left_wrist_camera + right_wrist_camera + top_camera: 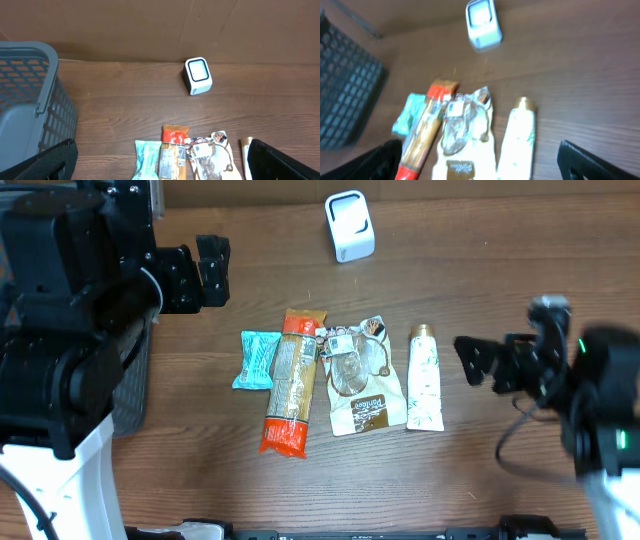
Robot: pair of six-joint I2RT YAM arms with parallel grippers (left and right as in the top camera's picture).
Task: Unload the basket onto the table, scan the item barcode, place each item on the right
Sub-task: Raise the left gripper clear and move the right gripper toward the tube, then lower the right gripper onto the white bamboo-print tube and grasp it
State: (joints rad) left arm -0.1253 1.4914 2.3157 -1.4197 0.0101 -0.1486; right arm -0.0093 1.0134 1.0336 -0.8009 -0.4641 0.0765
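The white tube is next for my right gripper, which should go to it and close on the middle of its body [425, 385] [516, 152], between its gold cap and flat end.
Four items lie side by side mid-table: a teal packet [256, 360], a long orange packet with a red end [290, 385], a white and brown pouch [362, 380] and a white tube [424, 377]. The white barcode scanner [349, 225] stands behind them. My left gripper [212, 270] hangs open at the back left, above the table and apart from the items. In the left wrist view the scanner [198, 76] is ahead, and the packet tops show between the fingers [45, 162]. My right gripper [478, 360] is open just right of the tube [517, 140], holding nothing.
A grey mesh basket [30, 100] stands at the left edge of the table, partly under the left arm [60, 290]. The right wrist view also catches the basket [345, 95] at far left. Bare wood lies between the scanner and the items.
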